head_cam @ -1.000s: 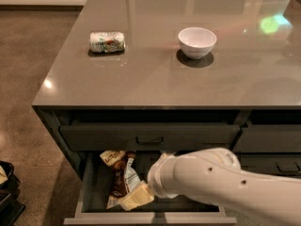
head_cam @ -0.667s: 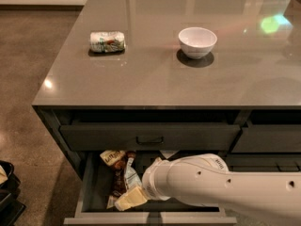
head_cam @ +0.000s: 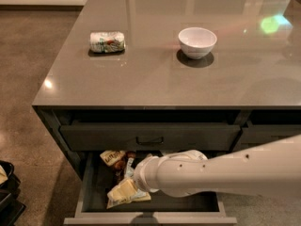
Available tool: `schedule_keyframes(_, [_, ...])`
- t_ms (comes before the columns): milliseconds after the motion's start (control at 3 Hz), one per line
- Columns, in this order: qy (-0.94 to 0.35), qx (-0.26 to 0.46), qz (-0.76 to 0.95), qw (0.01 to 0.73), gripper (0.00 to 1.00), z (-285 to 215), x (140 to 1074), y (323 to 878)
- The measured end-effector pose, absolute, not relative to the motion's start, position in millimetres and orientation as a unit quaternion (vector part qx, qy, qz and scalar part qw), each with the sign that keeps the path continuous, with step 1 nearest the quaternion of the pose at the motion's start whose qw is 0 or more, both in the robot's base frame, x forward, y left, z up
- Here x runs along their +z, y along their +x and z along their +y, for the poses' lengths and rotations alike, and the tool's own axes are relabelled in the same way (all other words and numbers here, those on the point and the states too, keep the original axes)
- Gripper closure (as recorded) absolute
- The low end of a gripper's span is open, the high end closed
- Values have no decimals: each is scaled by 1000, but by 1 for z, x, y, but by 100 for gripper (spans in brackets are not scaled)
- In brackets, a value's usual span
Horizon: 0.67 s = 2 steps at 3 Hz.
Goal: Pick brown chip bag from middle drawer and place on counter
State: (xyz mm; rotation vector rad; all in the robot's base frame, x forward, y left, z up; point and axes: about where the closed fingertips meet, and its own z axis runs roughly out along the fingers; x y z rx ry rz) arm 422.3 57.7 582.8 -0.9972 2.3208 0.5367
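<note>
I need to next close my gripper on the brown chip bag's pale end (head_cam: 121, 197), near the front of the open middle drawer.
The middle drawer (head_cam: 94, 192) is pulled open below the counter (head_cam: 155, 84). The brown chip bag (head_cam: 120, 165) lies along the left part of the drawer floor. One tan end is at the back and the other pale end (head_cam: 123, 192) is near the front. My white arm reaches in from the right, and my gripper (head_cam: 137, 175) is down over the middle of the bag, hiding part of it.
A small white-and-green can (head_cam: 107, 42) lies on its side on the counter's left. A white bowl (head_cam: 197, 42) stands at its middle. A shut drawer with a slot handle (head_cam: 149, 139) sits above the open one. Dark objects (head_cam: 7, 182) stand on the floor at the left.
My arm has slid left and lower into the drawer, so the gripper end now covers more of the bag's middle. The bag, can and bowl have not moved.
</note>
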Motion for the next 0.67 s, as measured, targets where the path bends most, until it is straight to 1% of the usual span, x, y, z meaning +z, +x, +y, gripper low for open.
schedule_keyframes(333, [-357, 205, 874, 257, 0, 69, 550, 435])
schedule_keyframes(667, [-365, 206, 871, 257, 0, 78, 550, 437])
